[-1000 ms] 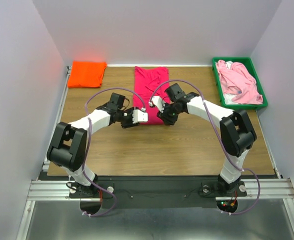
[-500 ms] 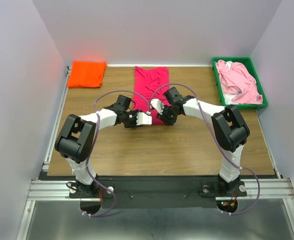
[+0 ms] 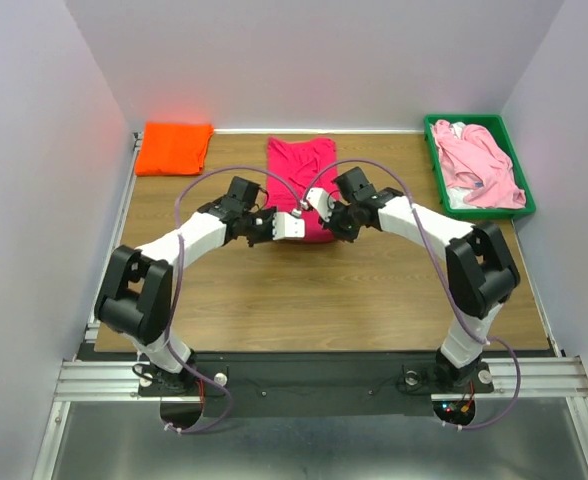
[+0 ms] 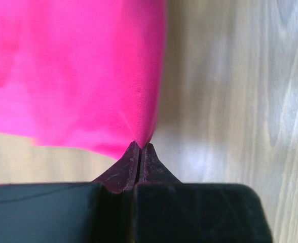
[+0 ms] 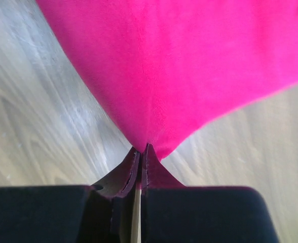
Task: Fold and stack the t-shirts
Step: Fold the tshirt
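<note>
My left gripper is going to let go of the crimson-magenta t-shirt, laying it down on the bare wood [image 3: 308,261] around the middle of the table.
The crimson-magenta t-shirt [image 3: 300,166] lies in a long strip at the table's back centre. My left gripper [image 3: 286,226] is shut on its near left corner, and the cloth [image 4: 88,76] rises in a peak from the pinched jaws [image 4: 140,146]. My right gripper [image 3: 319,212] is shut on the near right corner, with the cloth [image 5: 189,66] drawn taut from its tips [image 5: 141,148]. The near end of the shirt is lifted off the wood. A folded bright orange t-shirt [image 3: 174,147] rests at the back left. A crumpled pale pink t-shirt [image 3: 477,163] fills the green tray.
The green plastic tray [image 3: 523,171] stands at the back right against the wall. White walls close in the table on three sides. Bare wood [image 3: 314,290] stretches between the shirt and the arm bases.
Both grippers have closed on the magenta shirt's near corners and lifted them. The near hem has moved toward the back, so the strip looks shorter.
</note>
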